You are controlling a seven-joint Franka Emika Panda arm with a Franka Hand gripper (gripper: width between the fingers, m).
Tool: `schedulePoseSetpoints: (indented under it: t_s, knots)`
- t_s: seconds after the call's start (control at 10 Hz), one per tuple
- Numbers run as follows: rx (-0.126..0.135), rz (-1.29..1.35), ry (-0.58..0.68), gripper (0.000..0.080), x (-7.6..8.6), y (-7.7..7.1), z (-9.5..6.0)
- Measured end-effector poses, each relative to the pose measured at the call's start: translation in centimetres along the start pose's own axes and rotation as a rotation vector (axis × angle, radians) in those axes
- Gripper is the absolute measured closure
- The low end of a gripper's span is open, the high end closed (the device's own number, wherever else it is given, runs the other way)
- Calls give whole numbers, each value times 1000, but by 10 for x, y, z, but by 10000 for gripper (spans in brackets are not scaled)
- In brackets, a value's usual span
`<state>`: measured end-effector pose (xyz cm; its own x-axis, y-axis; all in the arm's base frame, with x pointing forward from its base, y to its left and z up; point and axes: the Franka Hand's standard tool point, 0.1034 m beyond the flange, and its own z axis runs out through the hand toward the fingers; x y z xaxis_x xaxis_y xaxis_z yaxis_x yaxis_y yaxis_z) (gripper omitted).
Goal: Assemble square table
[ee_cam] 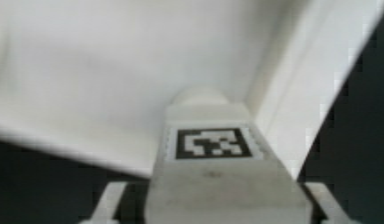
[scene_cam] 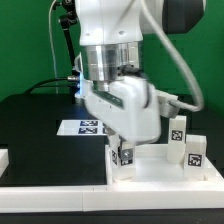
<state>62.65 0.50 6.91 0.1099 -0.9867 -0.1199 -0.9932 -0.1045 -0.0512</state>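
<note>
The leg in the slab's corner has my gripper twisted far round on it, so I will open, turn back and grip the leg's sides [ee_cam: 210,143] before I screw it further.
The square table's white slab [scene_cam: 158,166] lies at the front on the exterior view's right, rimmed face up; in the wrist view the slab [ee_cam: 100,80] fills the upper part. My gripper [scene_cam: 122,148] reaches straight down at the slab's left corner and is shut on a small white leg [scene_cam: 123,158] with a tag. In the wrist view this leg [ee_cam: 212,150] sits between both fingers [ee_cam: 121,200], which press on its sides, and the gripper [ee_cam: 215,205] holds its near end. Two more tagged legs [scene_cam: 178,130] [scene_cam: 196,152] stand upright at the slab's right side.
The marker board [scene_cam: 82,127] lies flat on the black table behind the gripper. A white bar end [scene_cam: 4,158] shows at the exterior view's left edge. A white front edge [scene_cam: 60,195] runs along the table. The arm's bulk hides the slab's far left part.
</note>
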Motion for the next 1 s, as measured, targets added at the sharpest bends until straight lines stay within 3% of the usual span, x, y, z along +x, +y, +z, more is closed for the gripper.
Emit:
schedulePoseSetpoints:
  t_s: [0.1,0.2,0.3,0.4,0.5,0.8,1.0]
  knots:
    - [0,51,-1,511,0,0,0]
    - [0,110,-1,423,-1,0,1]
    - [-1,53,-1,423,-1,1,1]
    - [-1,44,0,230,-1,1,1]
    - [2,-210,42,171,1,0,-1]
    - [5,-471,67,154,2,2,-2]
    - [-13,-660,82,151,-1,2,-2]
